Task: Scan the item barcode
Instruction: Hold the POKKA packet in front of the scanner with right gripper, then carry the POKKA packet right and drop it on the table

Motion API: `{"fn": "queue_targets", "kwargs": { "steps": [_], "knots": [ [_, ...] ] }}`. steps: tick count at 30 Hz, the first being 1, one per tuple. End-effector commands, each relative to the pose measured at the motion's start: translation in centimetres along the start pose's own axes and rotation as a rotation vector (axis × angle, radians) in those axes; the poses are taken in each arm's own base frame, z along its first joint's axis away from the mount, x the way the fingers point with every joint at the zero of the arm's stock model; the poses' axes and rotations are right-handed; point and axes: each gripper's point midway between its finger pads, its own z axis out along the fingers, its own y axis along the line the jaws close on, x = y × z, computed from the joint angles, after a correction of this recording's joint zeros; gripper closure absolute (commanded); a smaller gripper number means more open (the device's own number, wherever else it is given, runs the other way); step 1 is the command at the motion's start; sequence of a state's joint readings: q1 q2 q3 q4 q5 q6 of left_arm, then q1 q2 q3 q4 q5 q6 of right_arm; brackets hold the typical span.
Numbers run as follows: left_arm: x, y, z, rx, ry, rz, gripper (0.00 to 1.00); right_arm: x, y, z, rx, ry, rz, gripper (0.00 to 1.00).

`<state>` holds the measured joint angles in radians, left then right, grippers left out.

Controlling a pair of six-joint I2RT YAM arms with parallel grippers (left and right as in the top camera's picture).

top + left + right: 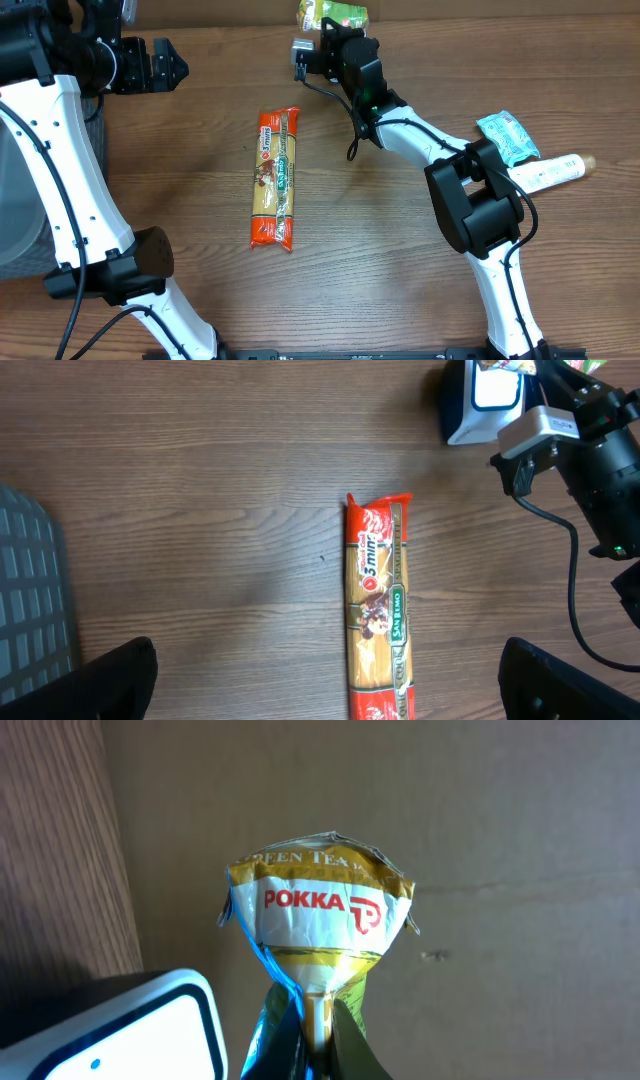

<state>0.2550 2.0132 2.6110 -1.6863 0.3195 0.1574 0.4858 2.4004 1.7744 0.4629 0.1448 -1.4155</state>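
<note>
Next, my right gripper puts the green tea pack down and lets go of it on the wood (476, 125) next to the teal packet, toward the scanner. The pack is now at the table's far edge.
My right gripper (318, 1042) is shut on the middle of a yellow-green Pokka green tea pack (320, 915), at the table's far edge (333, 13). A white scanner with a lit window (130, 1030) sits just left of the pack and also shows in the left wrist view (482, 398). No barcode is visible on the pack's facing side. My left gripper (165, 65) hangs open and empty at the far left, well above the table. Its black fingertips (115, 680) frame a long orange spaghetti pack (378, 610) lying on the wood below.
The spaghetti pack (275, 178) lies mid-table. A teal packet (508, 136) and a white tube (548, 172) lie at the right. A grey bin (30, 600) stands at the left edge. Brown cardboard (500, 870) backs the table.
</note>
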Motion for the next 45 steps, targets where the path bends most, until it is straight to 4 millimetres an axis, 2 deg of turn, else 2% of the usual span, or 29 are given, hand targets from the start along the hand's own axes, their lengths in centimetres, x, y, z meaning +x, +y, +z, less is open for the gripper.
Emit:
{"fn": "queue_targets", "kwargs": {
  "steps": [1,5,10,21,24,27,30,33,36,39,41,43,45],
  "knots": [
    [0.0,-0.4,0.5,0.018,0.008,0.006,0.0,-0.9,-2.0,-0.1,0.033,-0.029,0.021,0.96],
    [0.0,-0.4,0.5,0.018,0.008,0.006,0.0,-0.8,-1.8,-0.1,0.025,-0.028,0.036,0.96],
    [0.0,-0.4,0.5,0.018,0.008,0.006,0.0,-1.1,0.1,-0.2,-0.062,-0.064,0.029,0.96],
    [0.0,-0.4,0.5,0.018,0.008,0.006,0.0,-1.4,0.2,-0.2,-0.066,-0.081,0.029,0.96],
    [0.0,-0.4,0.5,0.018,0.008,0.006,0.01,-1.5,-0.3,-0.2,-0.045,-0.086,0.031,0.96],
    [0.0,-0.4,0.5,0.018,0.008,0.006,0.0,-2.0,-1.7,-0.4,-0.011,-0.098,0.044,0.96],
    [0.0,-0.4,0.5,0.018,0.008,0.006,0.0,-3.0,-5.0,-1.3,0.027,-0.119,0.232,0.96],
    [0.0,-0.4,0.5,0.018,0.008,0.006,0.01,-3.7,-8.3,-2.7,0.024,-0.135,0.425,0.96],
    [0.0,-0.4,0.5,0.018,0.008,0.007,0.0,-5.1,-11.1,-5.2,-0.06,-0.164,0.609,0.96],
    [0.0,-0.4,0.5,0.018,0.008,0.006,0.0,-8.3,-13.1,-9.6,-0.278,-0.266,0.894,0.96],
    [0.0,-0.4,0.5,0.018,0.008,0.006,0.01,-9.6,-14.1,-12.5,-0.436,-0.303,1.099,0.96],
    [0.0,-0.4,0.5,0.018,0.008,0.006,0.01,-9.4,-14.8,-15.0,-0.56,-0.263,1.295,0.96],
    [0.0,-0.4,0.5,0.018,0.008,0.006,0.0,-8.0,-14.8,-16.5,-0.62,-0.164,1.437,0.96]
  ]
}}
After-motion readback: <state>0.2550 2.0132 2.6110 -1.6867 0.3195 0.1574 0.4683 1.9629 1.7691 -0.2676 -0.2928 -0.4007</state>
